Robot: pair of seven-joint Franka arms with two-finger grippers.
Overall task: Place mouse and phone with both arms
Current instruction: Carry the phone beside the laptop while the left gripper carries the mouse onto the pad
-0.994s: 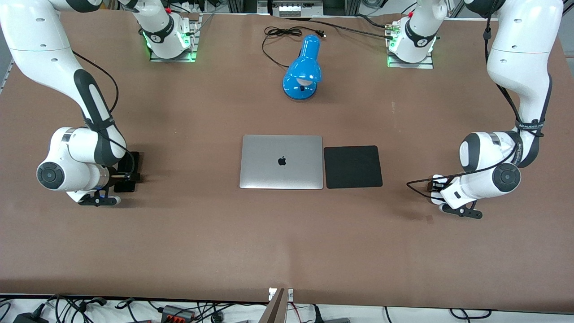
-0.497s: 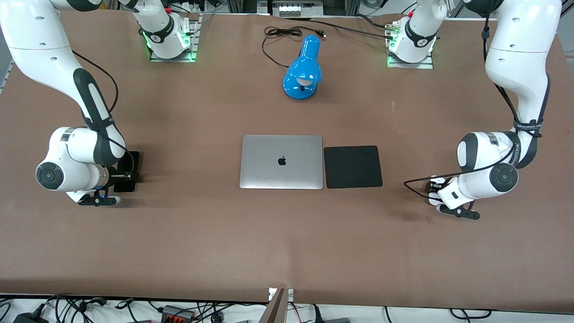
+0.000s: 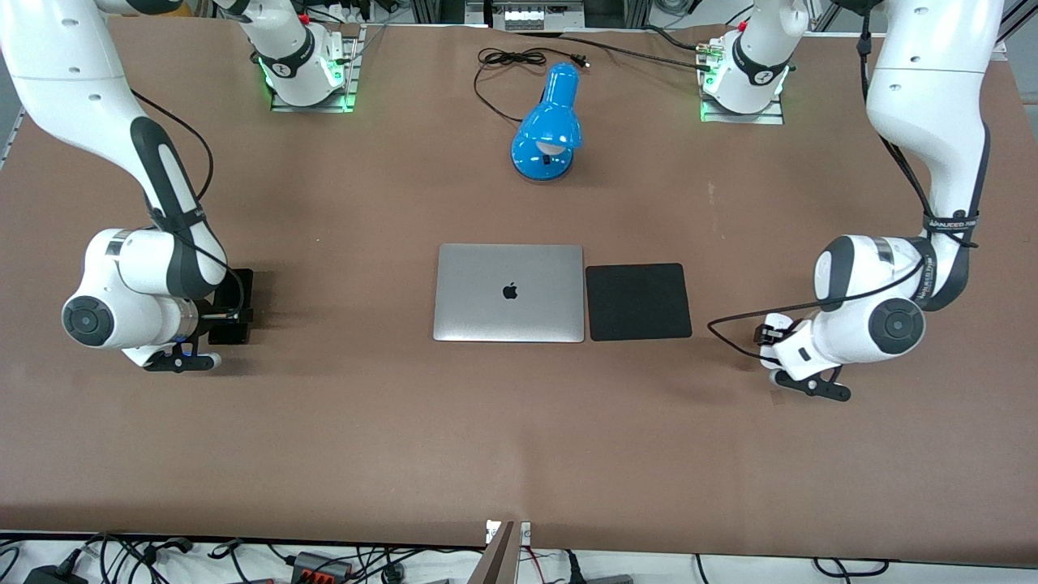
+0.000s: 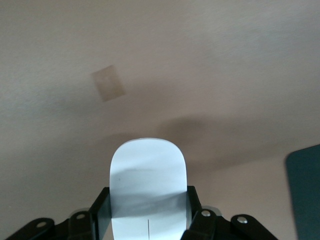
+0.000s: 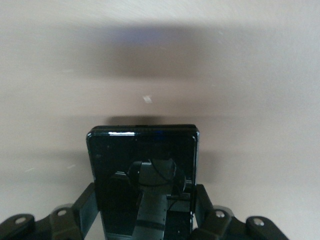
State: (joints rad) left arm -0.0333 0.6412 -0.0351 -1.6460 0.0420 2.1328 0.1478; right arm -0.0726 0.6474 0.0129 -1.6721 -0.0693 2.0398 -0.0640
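The robot's left gripper will release the white mouse on the middle of the black pad (image 3: 635, 293) beside the silver laptop.
My left gripper (image 3: 769, 334) is shut on the white mouse (image 4: 148, 175) and holds it just above the table, toward the left arm's end, beside the black pad. In the left wrist view the mouse sticks out between the black fingers (image 4: 99, 212). My right gripper (image 3: 229, 318) is shut on the black phone (image 3: 241, 284) and holds it low over the table at the right arm's end. In the right wrist view the glossy phone (image 5: 144, 165) sits between the fingers (image 5: 85, 205), with its shadow on the table.
A closed silver laptop (image 3: 508, 293) lies mid-table with a black square pad (image 3: 638, 301) beside it; the pad's corner shows in the left wrist view (image 4: 306, 192). A blue lamp (image 3: 548, 130) and its cable (image 3: 503, 61) lie nearer the bases. A tan tape patch (image 4: 108, 83) marks the table.
My left gripper has moved with the mouse a little toward the black pad. My right gripper has shifted only slightly, still holding the phone.
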